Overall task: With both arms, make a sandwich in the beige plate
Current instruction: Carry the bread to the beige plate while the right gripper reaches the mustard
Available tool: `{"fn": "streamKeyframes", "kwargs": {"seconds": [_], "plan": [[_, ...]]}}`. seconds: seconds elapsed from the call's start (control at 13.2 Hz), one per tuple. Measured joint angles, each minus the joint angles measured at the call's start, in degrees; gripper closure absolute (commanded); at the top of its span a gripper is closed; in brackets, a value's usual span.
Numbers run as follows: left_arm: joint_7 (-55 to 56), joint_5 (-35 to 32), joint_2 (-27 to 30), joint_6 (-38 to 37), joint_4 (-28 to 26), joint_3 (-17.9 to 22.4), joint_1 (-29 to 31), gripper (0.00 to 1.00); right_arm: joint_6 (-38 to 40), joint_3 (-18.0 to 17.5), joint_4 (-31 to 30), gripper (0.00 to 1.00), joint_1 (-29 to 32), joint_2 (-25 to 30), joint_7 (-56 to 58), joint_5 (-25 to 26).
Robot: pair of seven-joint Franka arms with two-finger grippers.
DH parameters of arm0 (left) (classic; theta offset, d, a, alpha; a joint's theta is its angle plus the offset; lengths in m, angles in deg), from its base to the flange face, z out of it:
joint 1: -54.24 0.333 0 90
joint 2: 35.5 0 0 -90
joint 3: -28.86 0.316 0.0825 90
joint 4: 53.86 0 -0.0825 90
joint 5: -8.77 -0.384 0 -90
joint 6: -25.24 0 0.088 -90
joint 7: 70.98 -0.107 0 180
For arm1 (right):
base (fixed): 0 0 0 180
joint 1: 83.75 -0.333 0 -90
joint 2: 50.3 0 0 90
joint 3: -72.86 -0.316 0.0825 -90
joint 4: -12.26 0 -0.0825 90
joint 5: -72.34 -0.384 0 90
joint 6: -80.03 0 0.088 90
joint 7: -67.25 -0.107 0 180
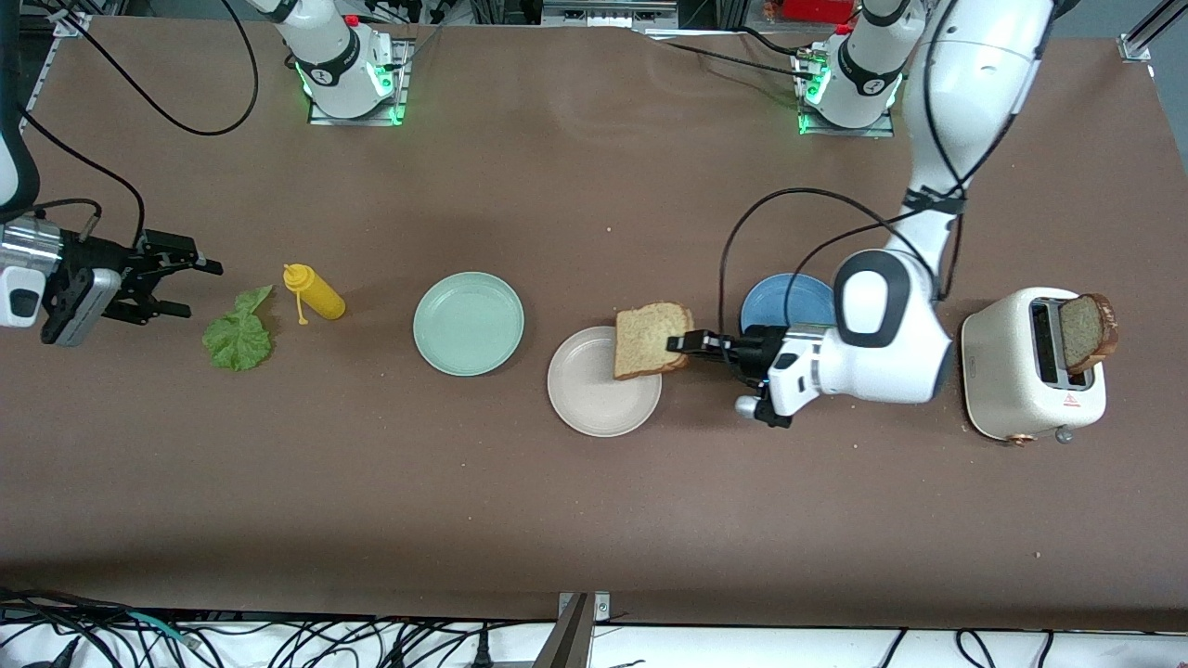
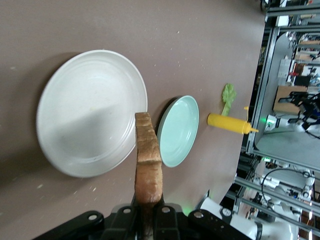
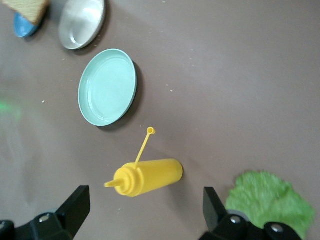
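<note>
The tan bread slice will go down flat on the middle of the beige plate [image 1: 612,377] [image 2: 91,111] from my left gripper.
My left gripper [image 1: 685,345] is shut on a tan bread slice [image 1: 650,340] and holds it over the edge of the beige plate [image 1: 594,399] on the left arm's side. The slice shows edge-on in the left wrist view [image 2: 148,160], beside the beige plate [image 2: 85,115]. A second, darker bread slice [image 1: 1088,332] stands in the toaster [image 1: 1007,371]. A green lettuce leaf [image 1: 238,334] lies on the table toward the right arm's end. My right gripper [image 1: 190,289] is open and empty beside the lettuce [image 3: 267,197].
A mint green plate [image 1: 469,323] lies between the beige plate and a yellow squeeze bottle [image 1: 316,292] that lies on its side. A blue plate [image 1: 784,299] sits partly hidden by the left arm.
</note>
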Motion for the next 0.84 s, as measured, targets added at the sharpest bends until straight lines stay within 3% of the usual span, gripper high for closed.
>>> {"fn": "streamKeyframes", "kwargs": {"seconds": [0.3, 0.61, 0.68, 0.76, 0.84], "plan": [[0.51, 1.78, -2.34, 8.51, -0.02, -0.03, -4.8, 1.0, -0.11, 0.04, -0.65, 0.01, 2.91, -7.7, 20.73, -9.83], [0.55, 4.53, -3.83, 11.21, -0.01, -0.03, -6.84, 1.0, -0.01, -0.03, -3.06, 0.01, 2.97, -9.18, 31.73, -11.31], [0.55, 4.57, -4.01, 12.12, -0.01, -0.02, -7.19, 0.86, 0.06, -0.03, -3.87, 0.01, 2.97, -9.04, 35.61, -11.49], [0.55, 4.57, -4.28, 13.22, -0.01, -0.03, -7.57, 0.47, 0.14, 0.0, -4.99, 0.01, 2.97, -8.99, 39.98, -12.11], [0.39, 4.57, -4.63, 14.03, -0.02, -0.02, -7.81, 0.23, 0.28, 0.18, -6.39, 0.01, 2.99, -8.99, 44.14, -13.03]]}}
